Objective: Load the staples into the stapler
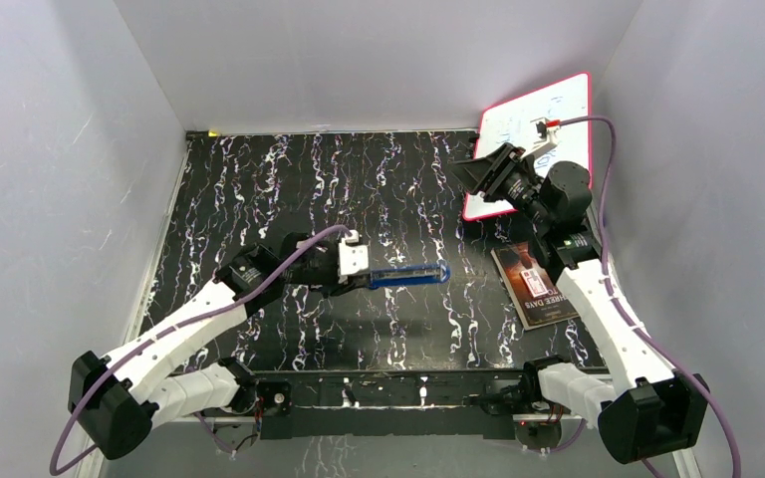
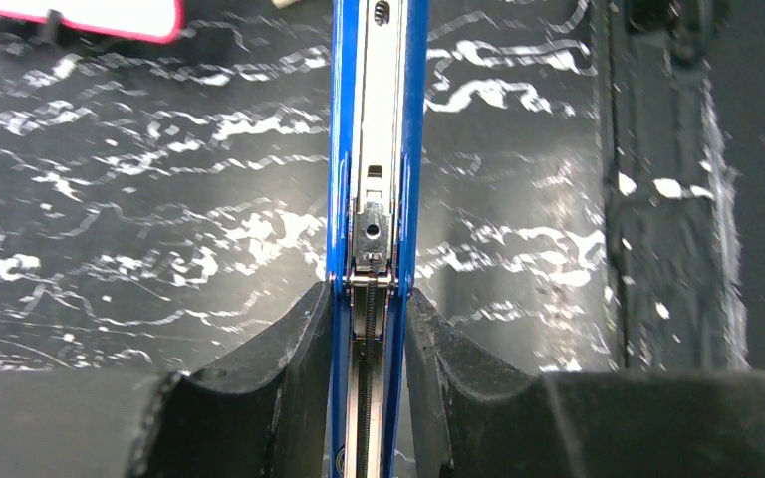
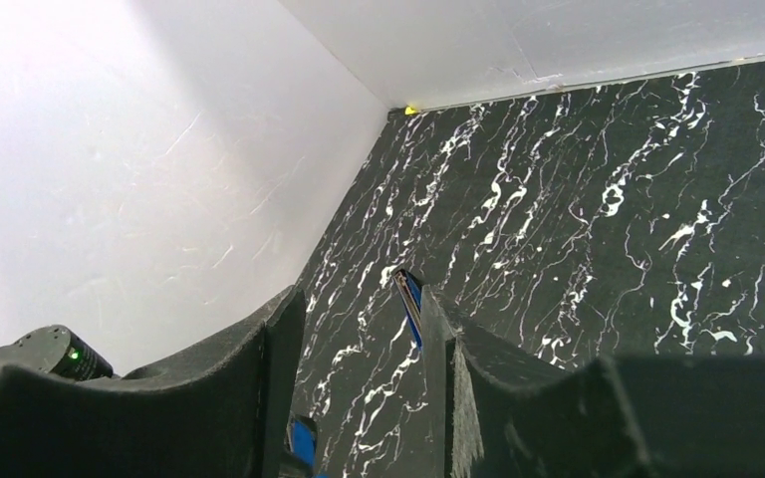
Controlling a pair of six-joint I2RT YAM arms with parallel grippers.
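Note:
I will use my left gripper to set the blue stapler down on the black marbled table point(image 1: 352, 311), between that same gripper and the front edge. The stapler is now held above the table's middle.
My left gripper point(image 1: 364, 269) is shut on the rear of the blue stapler point(image 1: 408, 274), which it holds level above the middle of the table, nose to the right. In the left wrist view my left gripper point(image 2: 371, 309) clamps both blue sides of the stapler point(image 2: 377, 149). The stapler's top is open, showing a silvery channel, a pusher and a spring. I cannot tell whether staples lie in that channel, and no loose staples show. My right gripper point(image 1: 466, 171) hangs open at the back right, well away from the stapler. Nothing is between the fingers of my right gripper point(image 3: 364, 309); a second blue stapler, lying on the table point(image 3: 408, 299), shows beyond them.
A red-rimmed whiteboard point(image 1: 533, 139) leans in the back right corner, just behind my right gripper; its edge point(image 2: 110, 15) also shows in the left wrist view. A dark booklet point(image 1: 538, 284) lies by the right arm. White walls enclose the black marbled table point(image 1: 289, 179).

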